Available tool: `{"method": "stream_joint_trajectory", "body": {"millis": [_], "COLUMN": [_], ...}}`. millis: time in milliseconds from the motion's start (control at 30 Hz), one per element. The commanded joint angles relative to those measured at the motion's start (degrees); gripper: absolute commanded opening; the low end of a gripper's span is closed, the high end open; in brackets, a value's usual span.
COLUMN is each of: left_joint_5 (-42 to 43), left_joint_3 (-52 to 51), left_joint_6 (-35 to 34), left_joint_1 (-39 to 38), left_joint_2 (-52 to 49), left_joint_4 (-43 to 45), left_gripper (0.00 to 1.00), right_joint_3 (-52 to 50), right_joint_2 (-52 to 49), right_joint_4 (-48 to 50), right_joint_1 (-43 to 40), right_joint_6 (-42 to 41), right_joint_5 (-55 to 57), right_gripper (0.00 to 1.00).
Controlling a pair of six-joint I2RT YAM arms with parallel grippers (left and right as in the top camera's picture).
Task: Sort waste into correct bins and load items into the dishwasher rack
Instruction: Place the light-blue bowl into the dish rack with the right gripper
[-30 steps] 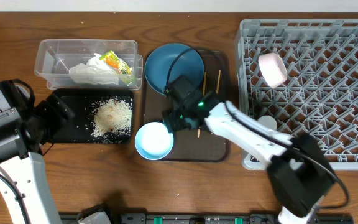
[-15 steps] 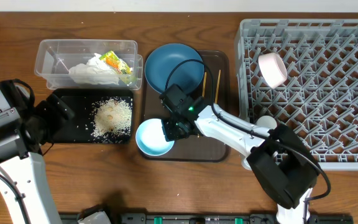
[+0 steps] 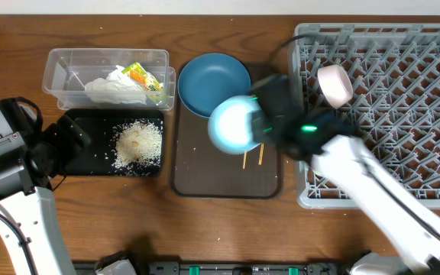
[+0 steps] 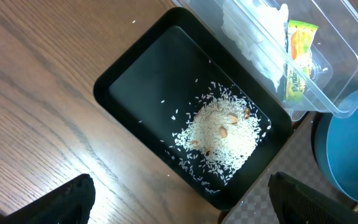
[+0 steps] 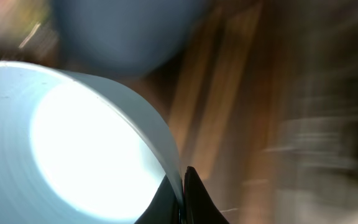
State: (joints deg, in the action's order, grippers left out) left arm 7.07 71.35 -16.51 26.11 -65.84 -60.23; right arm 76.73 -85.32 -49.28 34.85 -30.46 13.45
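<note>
My right gripper is going to let go of the light blue bowl in the grey dishwasher rack (image 3: pixel 375 89) just past the pink bowl.
My right gripper (image 3: pixel 260 128) is shut on the rim of the light blue bowl (image 3: pixel 234 124) and holds it in the air over the brown serving tray (image 3: pixel 205 179). In the right wrist view the rim sits pinched between the right gripper (image 5: pixel 183 186); the light blue bowl (image 5: pixel 73 143) fills the left, blurred. The dark blue plate (image 3: pixel 213 82) and the chopsticks (image 3: pixel 261 155) lie on that tray. The grey dishwasher rack (image 3: pixel 403 114) holds a pink bowl (image 3: pixel 334 85). A clear tub (image 3: pixel 67 65) holds the tissue (image 3: pixel 113 86) and the snack wrapper (image 3: pixel 142 76). Rice crumbs (image 3: pixel 138 143) lie in the black tray (image 3: pixel 90 156). My left gripper (image 4: pixel 179 202) hangs open above the table by the black tray (image 4: pixel 142 81).
The left arm's base (image 3: pixel 6 164) stands at the table's left edge. The right arm (image 3: pixel 380 191) stretches across the rack's front left corner. In the left wrist view the rice crumbs (image 4: pixel 219 130), the clear tub (image 4: pixel 328 56) and the wrapper (image 4: pixel 297 56) show.
The right gripper closed on the light blue bowl's rim at the tray's front left corner, then lifted it and swung it right, toward the rack. The left arm has not moved.
</note>
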Motion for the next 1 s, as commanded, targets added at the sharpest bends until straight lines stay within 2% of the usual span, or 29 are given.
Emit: {"method": "stream_joint_trajectory", "body": {"millis": [0,100,200,300,433,533,667,767,967], "left_joint_5": [-0.94,-0.94,-0.94,-0.94,-0.94,-0.92,-0.92,-0.94,-0.94], "left_joint_3": [0.87,0.87,0.87,0.87,0.87,0.87,0.87,0.87,0.87], "left_joint_6": [0.11,0.11,0.11,0.11,0.11,0.11,0.11,0.11,0.11], "left_joint_1": [0.22,0.22,0.22,0.22,0.22,0.22,0.22,0.22,0.22], "left_joint_2": [-0.02,-0.02,-0.02,-0.02,-0.02,-0.02,-0.02,-0.02,-0.02], "left_joint_4": [-0.17,-0.17,-0.17,-0.17,-0.17,-0.17,-0.17,-0.17,-0.17], "left_gripper": [0.92,0.92,0.92,0.92,0.92,0.92,0.92,0.92,0.92], "right_joint_3": [0.37,0.35,0.31,0.31,0.31,0.31,0.31,0.31,0.31], "right_joint_2": [2.93,3.06,1.62,-0.11,-3.52,-6.40,-9.64,-12.02,-16.37], "right_joint_4": [-2.71,-5.70,-7.15,-6.51,-6.23,-5.53,-2.14,6.16,34.69], "right_joint_1": [-4.87,-9.70,-15.76,-20.68,-25.22,-27.45,-28.79,-29.09,-29.11], "right_joint_6": [0.50,0.50,0.55,2.99,11.58,16.31,23.26,30.71,53.53], "right_joint_5": [27.65,43.85,55.52,59.06,62.99,69.26,70.05,70.10,64.04], "right_gripper": [0.01,0.01,0.01,0.01,0.01,0.01,0.01,0.01,0.01]}}
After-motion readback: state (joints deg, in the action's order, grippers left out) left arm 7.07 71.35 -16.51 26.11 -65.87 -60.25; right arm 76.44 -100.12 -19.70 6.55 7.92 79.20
